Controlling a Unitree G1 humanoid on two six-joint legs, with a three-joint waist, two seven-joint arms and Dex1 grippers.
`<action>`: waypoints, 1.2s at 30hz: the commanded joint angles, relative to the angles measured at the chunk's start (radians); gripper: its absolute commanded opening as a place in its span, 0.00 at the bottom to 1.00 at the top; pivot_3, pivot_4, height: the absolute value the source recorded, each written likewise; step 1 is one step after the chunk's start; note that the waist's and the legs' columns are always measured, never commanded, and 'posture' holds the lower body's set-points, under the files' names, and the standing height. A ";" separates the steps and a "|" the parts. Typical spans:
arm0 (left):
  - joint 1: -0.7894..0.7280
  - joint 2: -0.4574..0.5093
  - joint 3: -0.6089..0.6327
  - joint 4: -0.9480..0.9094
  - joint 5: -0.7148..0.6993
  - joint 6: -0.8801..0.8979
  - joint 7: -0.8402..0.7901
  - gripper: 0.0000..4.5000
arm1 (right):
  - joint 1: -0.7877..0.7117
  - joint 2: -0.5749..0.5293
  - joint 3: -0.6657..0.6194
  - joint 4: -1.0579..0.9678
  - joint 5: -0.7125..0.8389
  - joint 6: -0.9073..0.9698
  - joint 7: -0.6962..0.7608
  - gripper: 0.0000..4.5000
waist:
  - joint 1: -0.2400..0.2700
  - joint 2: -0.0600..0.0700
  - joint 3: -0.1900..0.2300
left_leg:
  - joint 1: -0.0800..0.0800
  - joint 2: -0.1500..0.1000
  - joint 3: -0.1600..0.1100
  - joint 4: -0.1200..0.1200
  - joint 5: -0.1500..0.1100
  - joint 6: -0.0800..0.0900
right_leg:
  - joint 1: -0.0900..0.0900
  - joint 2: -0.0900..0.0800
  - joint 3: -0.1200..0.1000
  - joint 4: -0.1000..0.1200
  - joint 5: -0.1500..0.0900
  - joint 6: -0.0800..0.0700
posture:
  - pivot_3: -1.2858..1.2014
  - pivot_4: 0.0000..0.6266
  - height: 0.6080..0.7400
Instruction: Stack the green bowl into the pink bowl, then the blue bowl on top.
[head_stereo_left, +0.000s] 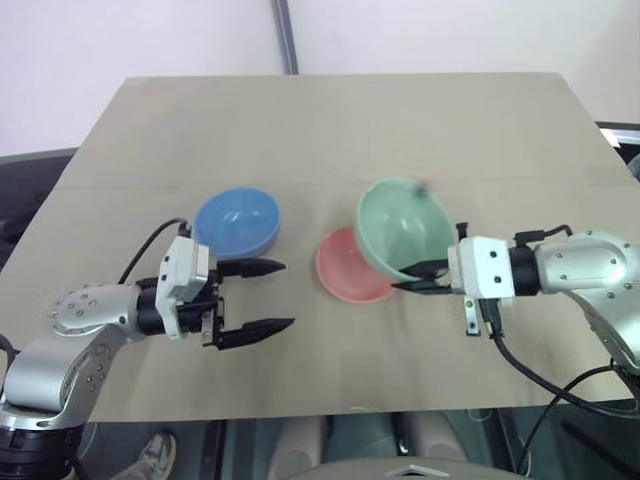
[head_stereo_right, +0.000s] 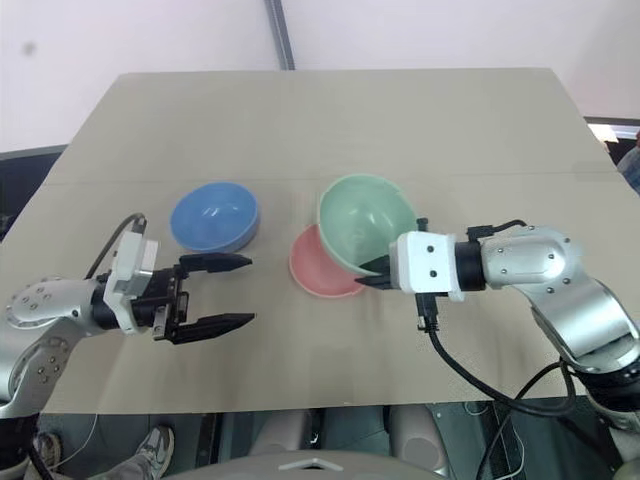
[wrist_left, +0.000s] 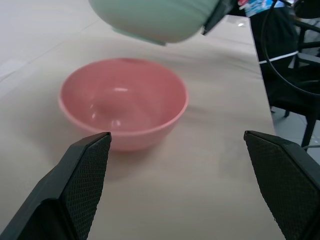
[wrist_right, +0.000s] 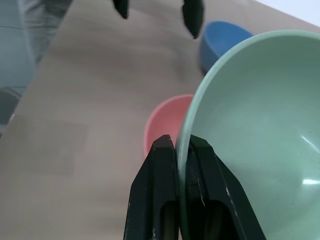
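The blue bowl should go on top of the stack, so my left gripper will close on the near-side rim (head_stereo_left: 238, 250) of that bowl.
My right gripper (head_stereo_left: 418, 277) is shut on the rim of the green bowl (head_stereo_left: 402, 226), which hangs tilted in the air, partly over the pink bowl (head_stereo_left: 345, 268). The rim runs between the two black fingers (wrist_right: 159, 165) in the right wrist view. On the table near its middle rests the pink bowl (wrist_left: 122, 102), upright and empty. Left of it stands the blue bowl (head_stereo_left: 236, 221). My left gripper (head_stereo_left: 272, 296) hovers open just in front of the blue bowl, pointing toward the pink bowl, nothing between its fingers.
The tan table (head_stereo_left: 330, 130) stretches bare behind the bowls up to its far edge. A grey pole (head_stereo_left: 286, 35) rises behind the table. Black chair parts and cables (wrist_left: 295, 60) stand off the table's right side.
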 joint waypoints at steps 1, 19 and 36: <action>0.032 0.008 0.058 -0.051 -0.011 -0.006 0.014 1.00 | -0.059 0.038 0.070 0.044 -0.054 -0.075 0.037 0.01 | -0.001 0.000 0.000 | 0.000 0.000 0.000 0.000 0.000 0.000 | 0.000 0.000 0.000 0.000 0.000 0.000 | 0.52 0.24 1.00; 0.138 -0.015 0.126 -0.130 -0.028 0.003 0.082 1.00 | -0.115 0.146 0.180 0.225 -0.222 -0.233 0.087 0.60 | -0.001 0.000 0.000 | 0.001 0.000 -0.001 0.000 0.000 0.000 | 0.000 0.000 -0.001 0.001 0.000 0.000 | 0.52 0.24 1.00; 0.050 0.141 0.098 -0.127 0.358 0.035 0.421 1.00 | -0.045 0.153 -0.278 -0.060 0.338 0.380 -0.222 0.80 | -0.002 0.000 0.000 | 0.001 -0.001 -0.002 -0.001 0.000 0.000 | 0.000 0.001 -0.001 0.001 0.000 0.000 | 0.52 0.24 1.00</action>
